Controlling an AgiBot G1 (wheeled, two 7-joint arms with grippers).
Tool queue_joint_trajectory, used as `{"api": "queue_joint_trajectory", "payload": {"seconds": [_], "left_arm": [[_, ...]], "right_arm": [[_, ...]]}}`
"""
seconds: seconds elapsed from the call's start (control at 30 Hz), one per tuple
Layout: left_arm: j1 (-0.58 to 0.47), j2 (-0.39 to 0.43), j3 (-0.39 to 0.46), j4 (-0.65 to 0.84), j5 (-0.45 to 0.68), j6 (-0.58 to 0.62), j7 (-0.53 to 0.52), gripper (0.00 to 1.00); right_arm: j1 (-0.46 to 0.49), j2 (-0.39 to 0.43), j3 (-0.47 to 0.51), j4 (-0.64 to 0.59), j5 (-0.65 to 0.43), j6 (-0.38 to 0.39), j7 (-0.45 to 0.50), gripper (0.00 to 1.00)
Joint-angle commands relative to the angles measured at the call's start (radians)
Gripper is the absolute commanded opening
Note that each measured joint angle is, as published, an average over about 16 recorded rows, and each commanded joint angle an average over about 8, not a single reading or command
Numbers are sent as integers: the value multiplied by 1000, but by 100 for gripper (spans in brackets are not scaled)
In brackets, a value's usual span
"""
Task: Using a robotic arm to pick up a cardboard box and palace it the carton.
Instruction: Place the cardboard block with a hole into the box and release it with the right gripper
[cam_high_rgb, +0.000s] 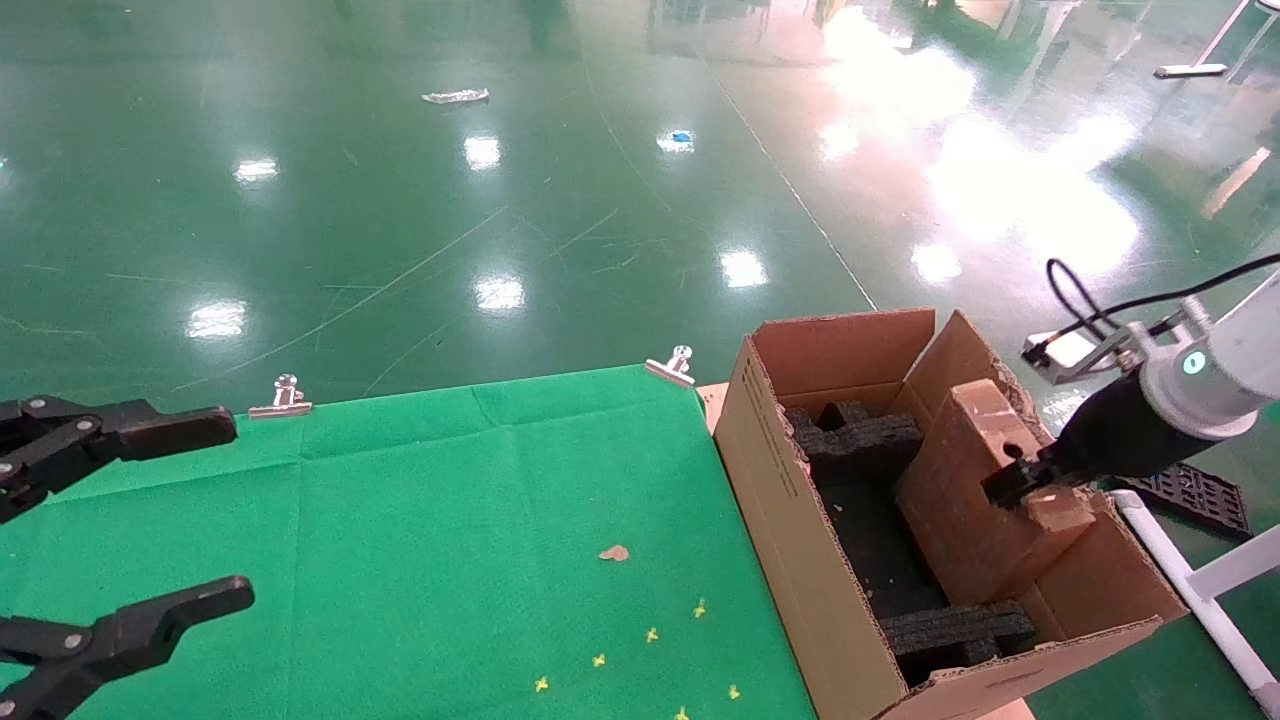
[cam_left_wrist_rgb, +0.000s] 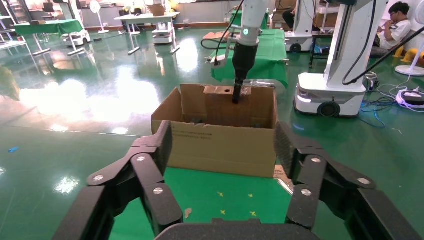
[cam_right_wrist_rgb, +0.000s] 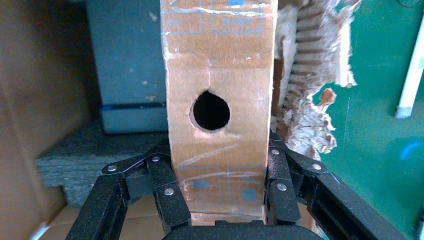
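Note:
My right gripper needs to let go of the cardboard box between the black foam inserts, along the carton's torn side (cam_high_rgb: 929, 529).
The cardboard box (cam_high_rgb: 955, 505) is a narrow brown slab with a round hole in its thin face. It is held up on edge and slightly tilted, partly inside the large brown carton (cam_high_rgb: 775, 500), between black foam inserts (cam_high_rgb: 862, 440). My right gripper (cam_high_rgb: 1012, 484) is shut on its thin holed end, on the carton's right side. The right wrist view shows the box (cam_right_wrist_rgb: 217, 65) pinched between the gripper's (cam_right_wrist_rgb: 218, 167) two fingers, with the torn inner wall (cam_right_wrist_rgb: 310, 80) beside it. My left gripper (cam_high_rgb: 238, 510) hangs open over the table's left edge, with nothing between its fingers.
A green cloth covers the table (cam_high_rgb: 450, 500), held by metal clips (cam_high_rgb: 282, 398) at the far edge. A cardboard scrap (cam_high_rgb: 614, 552) and small yellow marks lie on it. White tube framing (cam_high_rgb: 1195, 580) and a black tray (cam_high_rgb: 1190, 495) stand right of the carton.

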Motion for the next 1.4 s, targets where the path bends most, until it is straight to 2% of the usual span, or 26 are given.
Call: {"api": "queue_joint_trajectory", "payload": {"seconds": [0.03, 0.23, 0.43, 0.47, 0.7, 0.73, 1.4], "left_arm": [[0, 0, 0, 0, 0, 0, 0, 100], [0, 0, 0, 0, 0, 0, 0, 100], [0, 0, 1, 0, -1, 0, 0, 100], [0, 0, 1, 0, -1, 0, 0, 100], [0, -1, 1, 0, -1, -1, 1, 100], [0, -1, 1, 0, -1, -1, 1, 100], [-1, -1, 2, 0, -2, -1, 1, 100]], "right_arm": [[-27, -13, -1, -18, 5, 14, -2, 0], [-123, -29, 20, -37, 48, 109, -39, 0], [-186, -37, 42, -65, 87, 163, -94, 0], [-193, -38, 45, -71, 94, 167, -105, 6], [-213, -46, 63, -114, 122, 167, -182, 93], [-214, -49, 64, -122, 124, 164, -190, 100], [-213, -103, 65, -250, 127, 121, -259, 100]]}}
